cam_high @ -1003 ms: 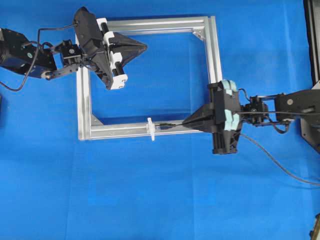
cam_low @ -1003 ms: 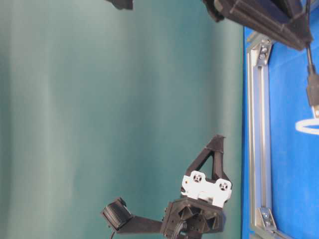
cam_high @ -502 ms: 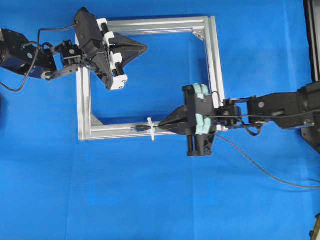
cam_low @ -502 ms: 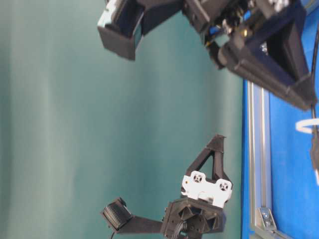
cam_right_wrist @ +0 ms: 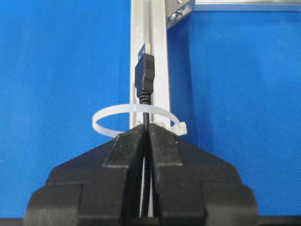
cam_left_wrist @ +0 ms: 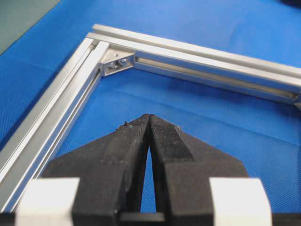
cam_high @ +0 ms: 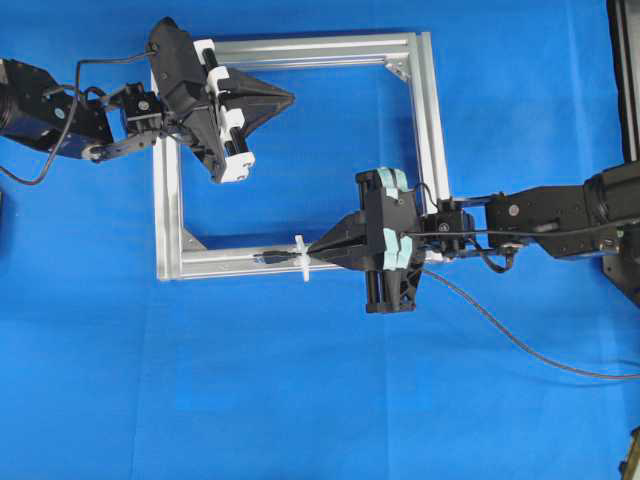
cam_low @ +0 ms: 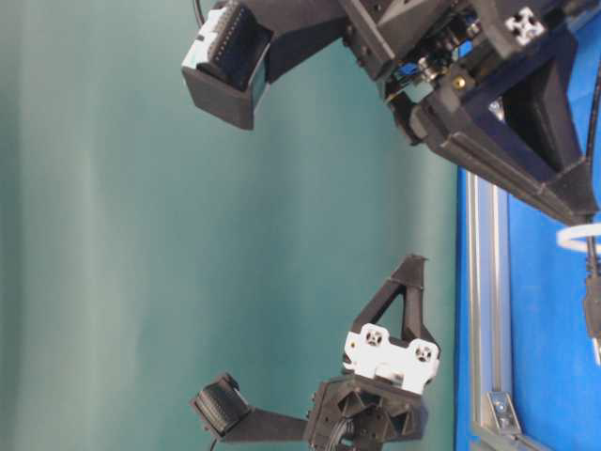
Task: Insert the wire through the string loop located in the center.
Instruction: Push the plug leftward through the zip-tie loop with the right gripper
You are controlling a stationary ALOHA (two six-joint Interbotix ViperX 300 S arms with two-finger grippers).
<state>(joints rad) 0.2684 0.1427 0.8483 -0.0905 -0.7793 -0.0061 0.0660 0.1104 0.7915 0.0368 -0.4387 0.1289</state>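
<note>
The robot's left gripper will next move to the dark plug (cam_high: 281,257) of the wire, which sticks out beyond the white string loop, and close there.
My right gripper (cam_high: 312,256) is shut on the wire (cam_right_wrist: 144,70), a thin black cable ending in a dark plug with a metal tip. The white string loop (cam_right_wrist: 108,115) stands on the lower bar of the silver frame (cam_high: 300,48). In the right wrist view the cable runs through the string loop and the plug lies beyond it, over the bar; the right gripper (cam_right_wrist: 147,128) has its tips right at the loop. From overhead the plug (cam_high: 268,257) lies left of the loop (cam_high: 300,258). My left gripper (cam_high: 290,96) hovers shut and empty inside the frame's upper left corner.
The wire's slack (cam_high: 520,345) trails from the right gripper across the blue mat to the right edge. In the left wrist view the left gripper (cam_left_wrist: 149,117) faces the frame's bars (cam_left_wrist: 188,49) and a corner bracket (cam_left_wrist: 116,62). A dark stand sits at the overhead view's right edge.
The right gripper has moved left along the lower bar, carrying the plug from right of the loop through to its left side. The left arm has not moved.
</note>
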